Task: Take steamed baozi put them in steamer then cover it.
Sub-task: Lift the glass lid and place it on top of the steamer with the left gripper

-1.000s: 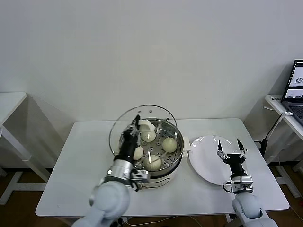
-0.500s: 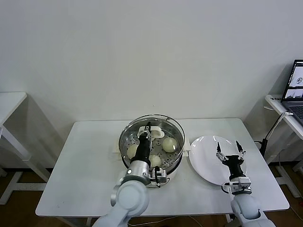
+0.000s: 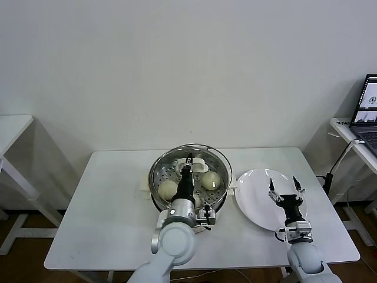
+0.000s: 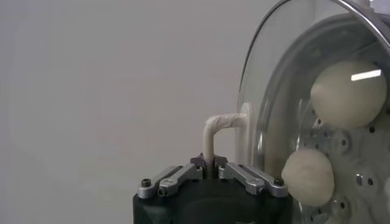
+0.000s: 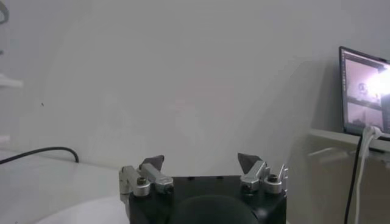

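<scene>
Next, my left gripper releases the clear glass lid on the steel steamer's round rim (image 3: 188, 180), covering the cream-white baozi inside.
The steel steamer (image 3: 219, 200) stands mid-table with cream-white baozi (image 3: 168, 188) inside; another bun (image 3: 211, 180) lies at its right, and others are hidden behind my arm. My left gripper (image 3: 189, 163) is shut on the white handle (image 4: 211, 135) of the clear glass lid (image 3: 219, 157), which lies nearly level over the steamer's rim. In the left wrist view, my left gripper (image 4: 209, 163) pinches the handle, and two buns (image 4: 348, 92) show through the glass lid (image 4: 277, 91). My right gripper (image 3: 287, 191) is open and empty above the white plate (image 3: 256, 203).
The bare white plate sits right of the steamer, its edge in the right wrist view (image 5: 79, 213). My right gripper (image 5: 201, 162) faces a wall. A laptop (image 3: 368, 109) stands on a side table at far right. Another table edge (image 3: 12, 127) is at far left.
My left gripper has carried the lid from tilted at the steamer's left side rightward to nearly level over the steamer. The right arm has barely moved.
</scene>
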{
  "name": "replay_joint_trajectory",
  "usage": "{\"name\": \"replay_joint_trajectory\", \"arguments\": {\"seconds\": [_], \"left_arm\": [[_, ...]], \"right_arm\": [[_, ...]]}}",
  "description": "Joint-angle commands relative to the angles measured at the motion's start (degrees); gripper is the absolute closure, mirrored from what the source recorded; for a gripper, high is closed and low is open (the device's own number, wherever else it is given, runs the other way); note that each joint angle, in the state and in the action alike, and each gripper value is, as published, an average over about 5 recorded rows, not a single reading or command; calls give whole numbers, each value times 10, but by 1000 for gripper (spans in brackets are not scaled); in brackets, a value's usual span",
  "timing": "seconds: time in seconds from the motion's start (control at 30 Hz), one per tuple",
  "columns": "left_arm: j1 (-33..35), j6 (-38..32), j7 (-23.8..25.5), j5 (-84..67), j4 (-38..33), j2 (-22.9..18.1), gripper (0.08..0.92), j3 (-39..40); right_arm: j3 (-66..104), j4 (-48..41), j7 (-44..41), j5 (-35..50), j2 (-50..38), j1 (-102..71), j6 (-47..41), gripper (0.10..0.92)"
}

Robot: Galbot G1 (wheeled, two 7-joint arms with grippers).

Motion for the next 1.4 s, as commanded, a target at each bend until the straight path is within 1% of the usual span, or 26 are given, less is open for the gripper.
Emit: {"name": "replay_joint_trajectory", "arguments": {"seconds": [0.03, 0.97, 1.3, 1.4], "left_arm": [[1, -2, 2, 39, 26, -13, 814, -1], [14, -15, -2, 69, 38, -19, 814, -20], [21, -20, -2, 70, 40, -27, 814, -25], [24, -20, -4, 70, 33, -27, 792, -27]], "right_arm": [[-2, -2, 0, -1, 0, 2, 0, 203], [-9, -9, 1, -2, 1, 17, -1, 203], [-11, -10, 0, -4, 2, 18, -1, 203], [-11, -10, 0, -4, 2, 17, -1, 203]]}}
